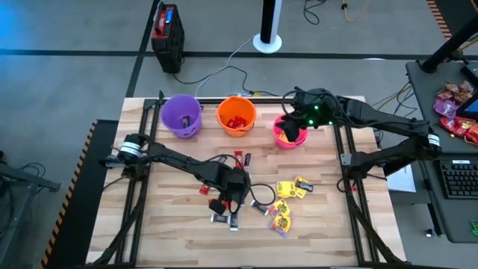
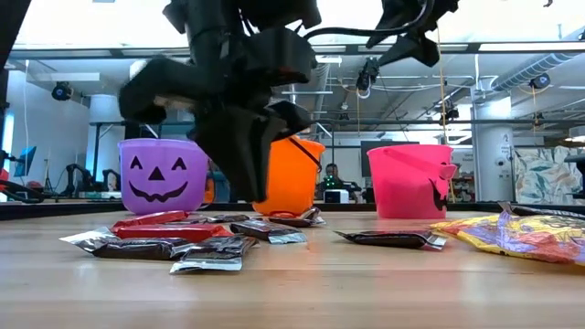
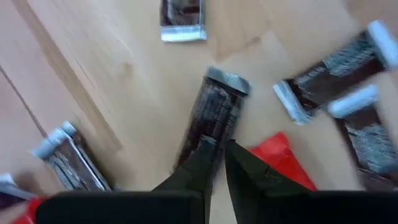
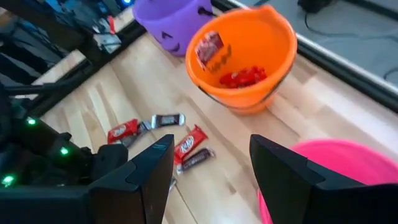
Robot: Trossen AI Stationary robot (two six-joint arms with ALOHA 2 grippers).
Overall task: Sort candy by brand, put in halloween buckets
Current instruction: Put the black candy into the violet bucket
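Note:
The dark brown bar still lies flat below my left gripper's nearly shut fingers, so they should open and pinch the bar's middle (image 3: 206,129) before they lift it.
Three buckets stand in a row along the table's far side: purple (image 1: 181,114), orange (image 1: 237,116) with red candy inside, and pink (image 1: 287,133). Loose candy lies mid-table: dark bars (image 1: 224,217), red bars (image 1: 240,158) and yellow packets (image 1: 287,198). My left gripper (image 1: 235,188) hangs over the dark bars and is shut but empty, above a dark brown bar (image 3: 214,115). My right gripper (image 4: 211,174) hovers open and empty above the pink bucket (image 4: 336,168). From the right wrist, the orange bucket (image 4: 249,56) shows a few red pieces inside. My left gripper holds nothing between its two fingers (image 3: 199,158); the dark brown bar lies on the table below them (image 3: 208,134). The fingers come from above, pointing down. The bar's silver crimped end (image 3: 227,81) shows past the fingertips. The bar is not clear of the table.
Black frame rails (image 1: 146,149) run along the table's left and right sides. A keyboard (image 1: 455,175) and a heap of red and pink sweets (image 1: 457,112) sit on a desk to the right. Bare wood lies between the buckets and the candy. A person (image 2: 331,178) sits far behind the table.

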